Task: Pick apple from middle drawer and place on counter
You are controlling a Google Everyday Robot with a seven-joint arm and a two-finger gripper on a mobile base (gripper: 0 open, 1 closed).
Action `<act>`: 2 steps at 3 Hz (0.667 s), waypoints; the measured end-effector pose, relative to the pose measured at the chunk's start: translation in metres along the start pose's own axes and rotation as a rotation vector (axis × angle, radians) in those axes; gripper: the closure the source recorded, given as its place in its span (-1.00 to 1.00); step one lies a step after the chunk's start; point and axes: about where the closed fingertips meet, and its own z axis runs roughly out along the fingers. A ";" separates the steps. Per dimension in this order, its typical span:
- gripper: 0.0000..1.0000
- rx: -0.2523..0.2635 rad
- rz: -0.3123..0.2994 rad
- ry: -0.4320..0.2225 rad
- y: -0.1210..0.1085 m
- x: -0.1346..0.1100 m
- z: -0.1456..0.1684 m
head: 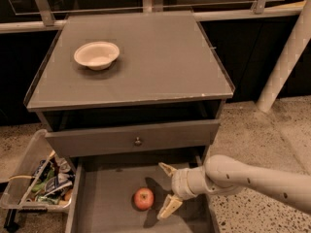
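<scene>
The apple's middle [145, 198] in the open middle drawer is next for my gripper to close on, with its fingers holding the apple's back and front sides.
The apple [144, 198], small, red with a yellowish patch, lies on the flat grey floor of the open middle drawer [104, 198]. My gripper [165, 191] is inside the drawer just to the right of the apple, close to it but apart. It is open, with one pale finger [166, 169] at the back and the other [166, 208] at the front. The pale arm comes in from the right. The counter [146, 52] is the wide grey-brown cabinet top above.
A white bowl [96, 55] sits on the counter's left rear part. A closed grey drawer front with a round metal knob [138, 141] overhangs the open drawer. A clear bin of packets [41, 182] stands on the floor at left. A white post [286, 57] leans at right.
</scene>
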 end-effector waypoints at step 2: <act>-1.00 -0.042 0.065 -0.031 -0.010 0.039 0.043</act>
